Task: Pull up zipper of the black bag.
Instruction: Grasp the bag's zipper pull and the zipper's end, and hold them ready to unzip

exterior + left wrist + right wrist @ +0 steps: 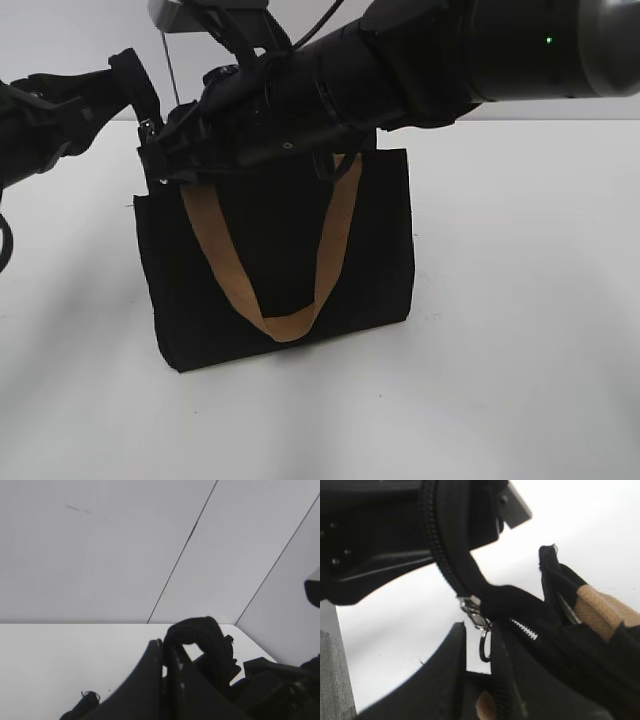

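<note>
The pull tab hangs loose in the gap of the robot's right gripper, nearer one finger, so that gripper should close around it and pinch it just below the slider [480,623] before pulling.
The black bag [370,250] stands upright on the white table, its tan handle [335,235] hanging down the front. My left gripper [150,128] is at the bag's top left corner. In the left wrist view it [163,642] is shut on a fold of the bag's black top edge [200,630]. My right gripper [168,165] reaches across to the same corner. In the right wrist view its fingers [479,630] stand slightly apart. The zipper's [445,560] silvery pull tab [484,647] hangs in the gap between them. Open teeth [525,630] show to the right of the slider.
The white table [520,330] lies around the bag. A tan strap [595,607] shows at the right of the right wrist view. The left arm's fingers [380,565] fill the top left of that view. A light wall [100,550] stands behind the table.
</note>
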